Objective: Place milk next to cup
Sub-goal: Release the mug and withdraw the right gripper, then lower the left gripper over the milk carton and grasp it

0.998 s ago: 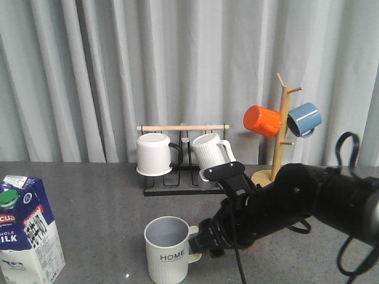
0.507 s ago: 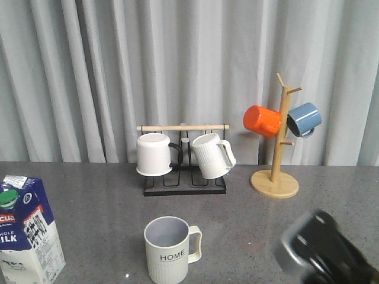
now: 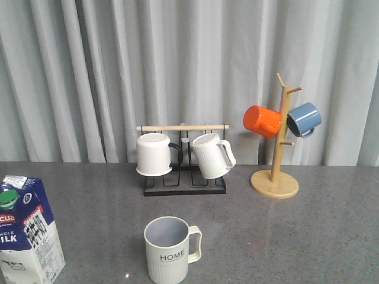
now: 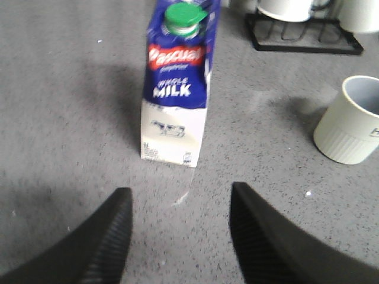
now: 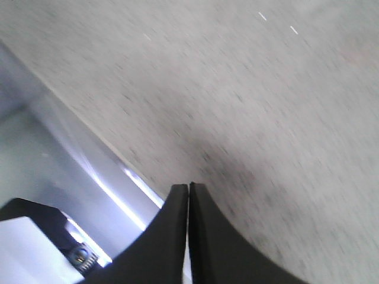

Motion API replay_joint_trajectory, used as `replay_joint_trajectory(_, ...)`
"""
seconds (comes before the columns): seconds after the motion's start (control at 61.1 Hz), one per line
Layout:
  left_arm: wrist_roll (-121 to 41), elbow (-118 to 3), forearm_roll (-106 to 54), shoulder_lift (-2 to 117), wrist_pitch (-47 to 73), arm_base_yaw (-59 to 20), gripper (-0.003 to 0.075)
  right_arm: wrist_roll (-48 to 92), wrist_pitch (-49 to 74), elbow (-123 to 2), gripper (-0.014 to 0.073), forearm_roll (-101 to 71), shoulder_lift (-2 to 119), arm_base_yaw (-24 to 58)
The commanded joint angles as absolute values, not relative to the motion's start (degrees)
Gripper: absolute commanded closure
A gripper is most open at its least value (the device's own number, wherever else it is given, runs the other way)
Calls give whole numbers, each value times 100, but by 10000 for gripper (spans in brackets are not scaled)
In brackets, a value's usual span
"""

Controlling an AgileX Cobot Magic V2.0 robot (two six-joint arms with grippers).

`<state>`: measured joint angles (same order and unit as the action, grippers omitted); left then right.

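My left gripper should grip the milk carton on its blue upper part (image 3: 26, 199) (image 4: 188, 22), around the height of its green cap.
The milk (image 3: 26, 234), a blue and white carton with a green cap, stands upright at the front left of the grey table. In the left wrist view the milk (image 4: 176, 89) stands ahead of my open, empty left gripper (image 4: 180, 198), a short gap between them. The cup (image 3: 170, 248), a cream mug marked "HOME", stands upright at the front middle, handle to the right. It also shows in the left wrist view (image 4: 350, 125), off to the side of the milk. My right gripper (image 5: 189, 188) is shut and empty over the table's edge. Neither arm shows in the front view.
A black rack (image 3: 185, 180) with a wooden bar holds a plain white mug (image 3: 154, 155) and a ribbed white mug (image 3: 211, 155) at the back middle. A wooden mug tree (image 3: 276, 177) with an orange mug (image 3: 262, 120) and a blue mug (image 3: 304, 119) stands at the back right.
The right arm, which was at the cup's handle a second ago, has pulled back to the right and out of the front view. The cup and the milk have not moved.
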<state>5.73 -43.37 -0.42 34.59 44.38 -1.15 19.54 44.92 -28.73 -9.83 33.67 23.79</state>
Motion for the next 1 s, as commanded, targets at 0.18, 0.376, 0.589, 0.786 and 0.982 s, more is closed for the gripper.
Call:
replay_joint_trajectory(0.18, -32, -6612, -131, 4987, 5026, -126, 153, 1035, 4290, -2645, 599, 0, 3093, 2353)
replay_joint_trajectory(0.376, -617, -8199, -149, 6166, 5706, -126, 137, 901, 4257, -2588, 599, 0, 3093, 2353)
replay_joint_trajectory(0.589, -600, -9124, -182, 6826, 5890, -126, 137, 901, 4217, -2588, 599, 0, 3093, 2353)
replay_joint_trajectory(0.786, -681, -9127, -449, 6901, 5906, -126, 137, 901, 4184, -2588, 599, 0, 3093, 2353)
replay_joint_trajectory(0.982, -594, -9571, -390, 7421, 6484, -126, 137, 901, 4165, -2588, 599, 0, 3093, 2353)
